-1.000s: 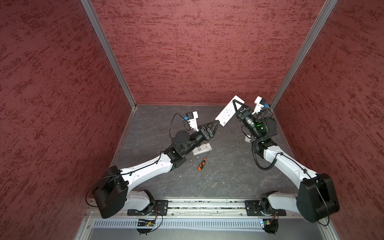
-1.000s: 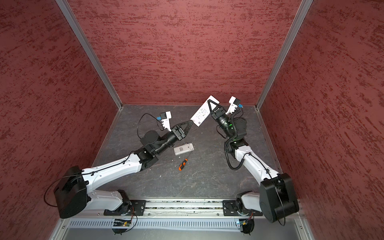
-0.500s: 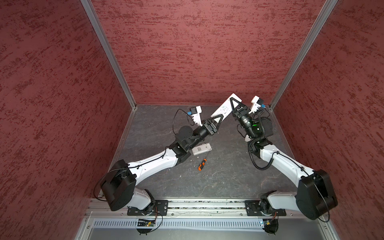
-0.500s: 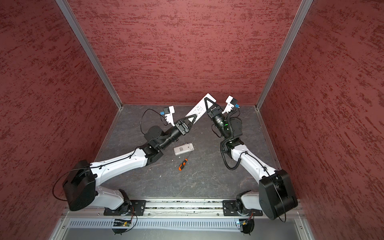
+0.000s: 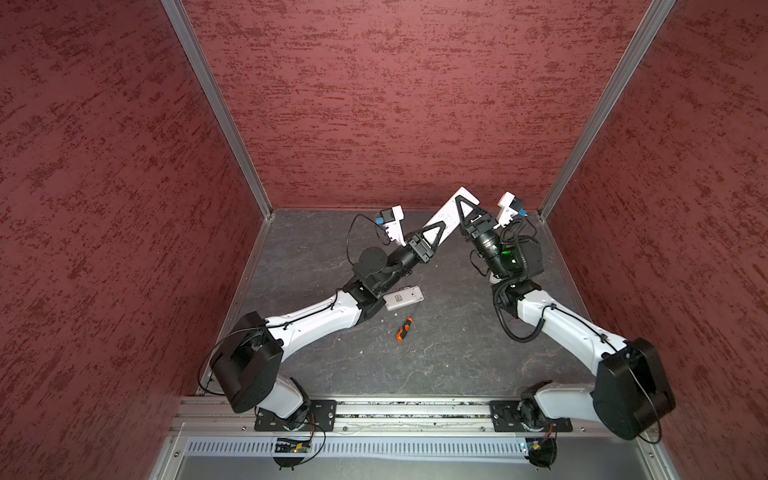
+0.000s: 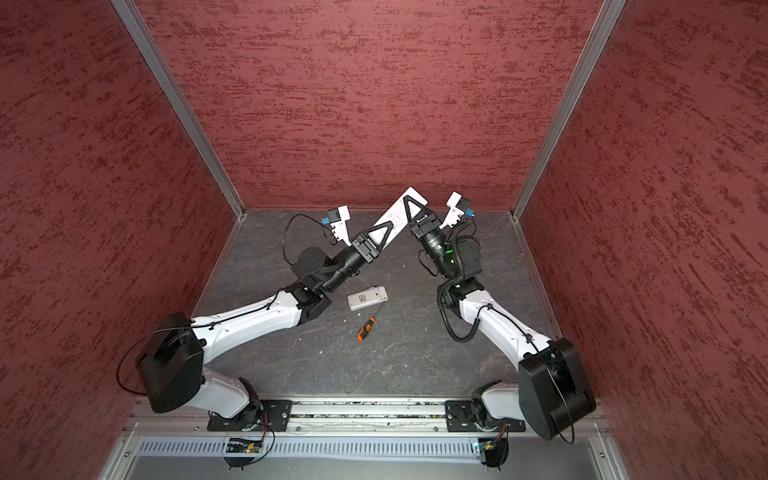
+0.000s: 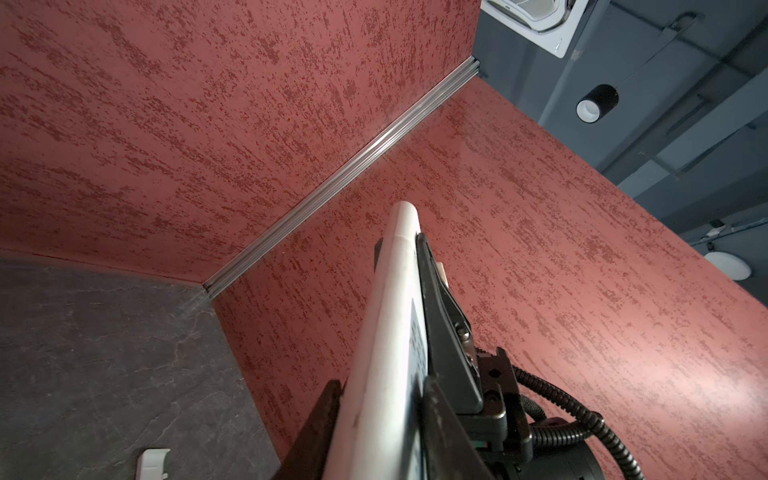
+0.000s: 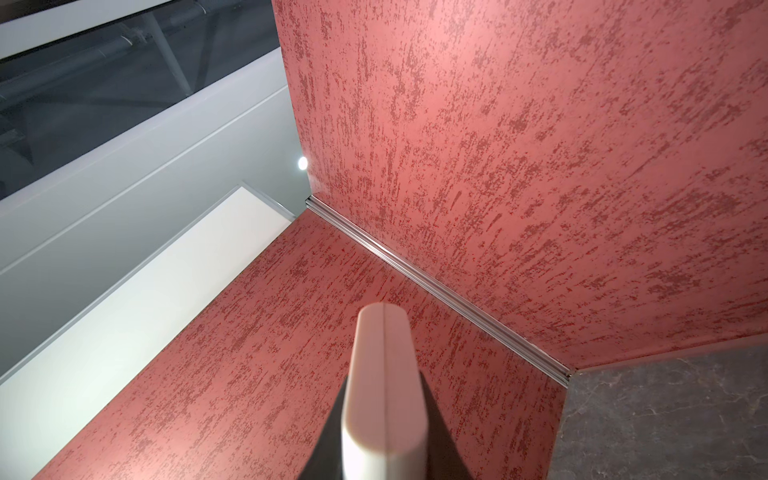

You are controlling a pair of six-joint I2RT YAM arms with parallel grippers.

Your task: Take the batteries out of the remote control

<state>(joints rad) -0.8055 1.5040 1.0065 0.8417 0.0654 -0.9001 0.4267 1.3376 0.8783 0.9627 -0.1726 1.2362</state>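
Observation:
The robot's right gripper holds the remote control's upper end crosswise, so it should open, back away and grip the remote control's tip (image 6: 415, 192) in line with the remote control.
A long white remote control (image 5: 448, 216) (image 6: 395, 216) hangs tilted in the air near the back wall, held at both ends. My left gripper (image 5: 441, 227) (image 6: 388, 226) is shut on its lower end. In the left wrist view the dark fingers (image 7: 328, 411) press both faces of the remote control (image 7: 390, 316). My right gripper (image 5: 460, 203) (image 6: 408, 203) is shut on the upper end. In the right wrist view the remote control (image 8: 382, 357) stands edge-on between the jaws. The batteries are hidden.
A second, shorter grey-white remote (image 5: 403, 298) (image 6: 368, 298) lies on the dark table under the left arm. An orange-and-black screwdriver (image 5: 404, 329) (image 6: 366, 328) lies just in front of it. A small white plastic cover (image 7: 153, 461) rests on the table. Red walls enclose three sides.
My left gripper rose to the remote control's lower end and closed on it. The right gripper kept its grip and shifted the remote control slightly back and left.

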